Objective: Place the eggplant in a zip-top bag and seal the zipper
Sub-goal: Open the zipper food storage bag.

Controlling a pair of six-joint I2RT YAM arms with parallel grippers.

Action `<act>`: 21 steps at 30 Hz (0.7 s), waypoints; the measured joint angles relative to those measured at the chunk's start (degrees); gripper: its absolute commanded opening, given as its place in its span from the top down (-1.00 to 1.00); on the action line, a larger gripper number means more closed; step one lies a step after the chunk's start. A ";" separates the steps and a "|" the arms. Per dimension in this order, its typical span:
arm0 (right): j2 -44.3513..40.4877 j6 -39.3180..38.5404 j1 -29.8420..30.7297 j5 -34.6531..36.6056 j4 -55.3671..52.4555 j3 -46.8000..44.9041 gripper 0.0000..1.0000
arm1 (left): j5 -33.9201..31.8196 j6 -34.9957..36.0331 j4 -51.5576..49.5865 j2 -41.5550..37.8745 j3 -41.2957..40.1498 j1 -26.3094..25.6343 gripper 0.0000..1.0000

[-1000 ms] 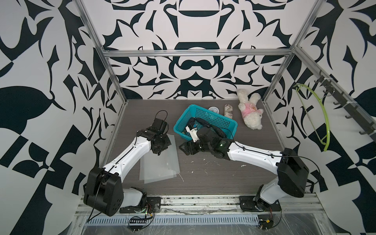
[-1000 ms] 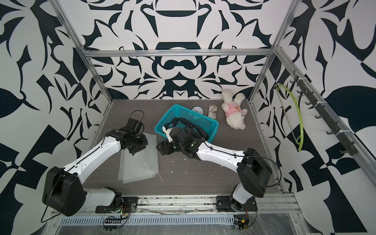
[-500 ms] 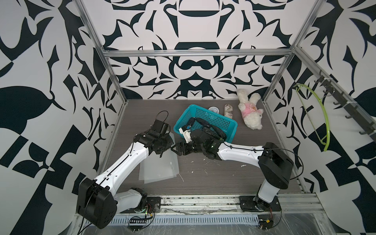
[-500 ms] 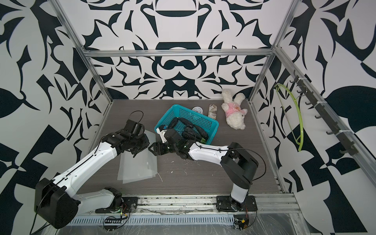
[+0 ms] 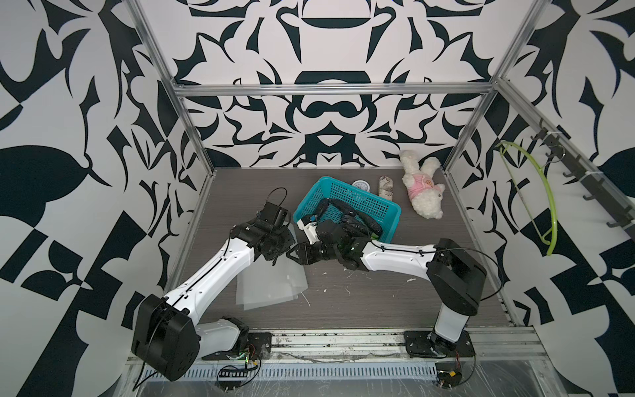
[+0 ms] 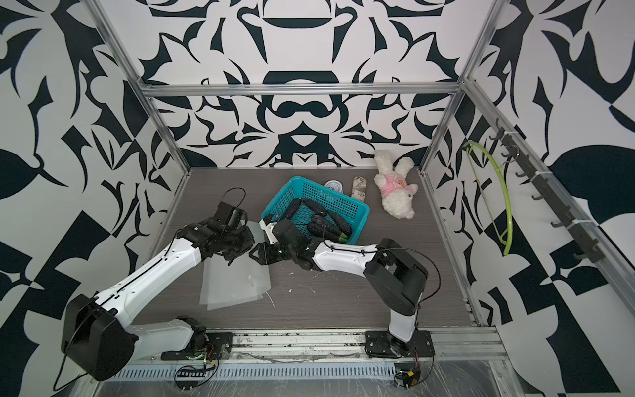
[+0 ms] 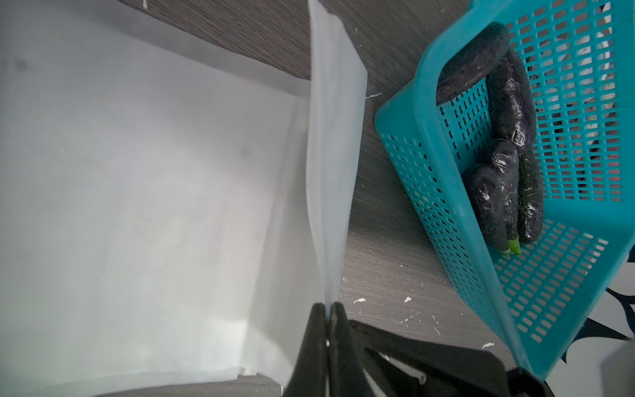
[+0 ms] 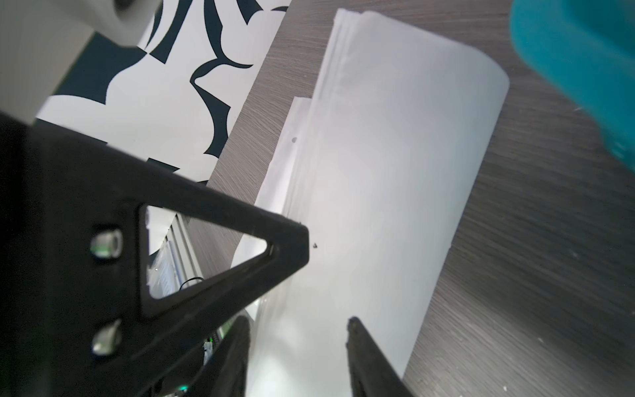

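My left gripper should open and take only one layer [image 7: 313, 218] to part the bag's opening, because it is pinching the layers of the bag's raised edge together.
Several dark eggplants [image 5: 360, 223] [image 6: 330, 223] [image 7: 508, 113] lie in the teal basket [image 5: 397, 209] [image 6: 367, 208] [image 7: 422, 103]. A stack of frosted zip-top bags [image 5: 271, 285] [image 6: 233, 282] lies flat in front of the basket. My left gripper [image 5: 278, 255] [image 6: 236, 256] [image 7: 328, 306] is shut on one bag's edge, and that edge stands up off the stack [image 7: 330, 137]. My right gripper [image 5: 292, 255] [image 6: 256, 256] [image 8: 295, 323] is right beside it, open, jaws apart over the raised bag [image 8: 378, 172]. No eggplant is held.
A white plush toy in pink [image 5: 424, 192] lies at the back right, with a small can [image 5: 385, 187] and a round disc [image 5: 361, 185] behind the basket. A green hanger [image 5: 539, 192] hangs on the right wall. White crumbs dot the table.
The right arm has swung left from the basket to meet the left gripper, and its jaws have narrowed. The left arm has shifted right, still shut on the bag's edge.
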 measured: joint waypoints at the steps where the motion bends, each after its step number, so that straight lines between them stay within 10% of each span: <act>1: 0.00 0.00 0.00 -0.17 0.02 0.00 0.24 | 0.00 -0.02 0.00 0.04 0.00 0.00 1.00; 21: 0.00 -0.17 0.15 -0.63 -0.07 0.02 1.00 | 0.09 -0.44 0.37 0.52 0.00 -0.11 0.87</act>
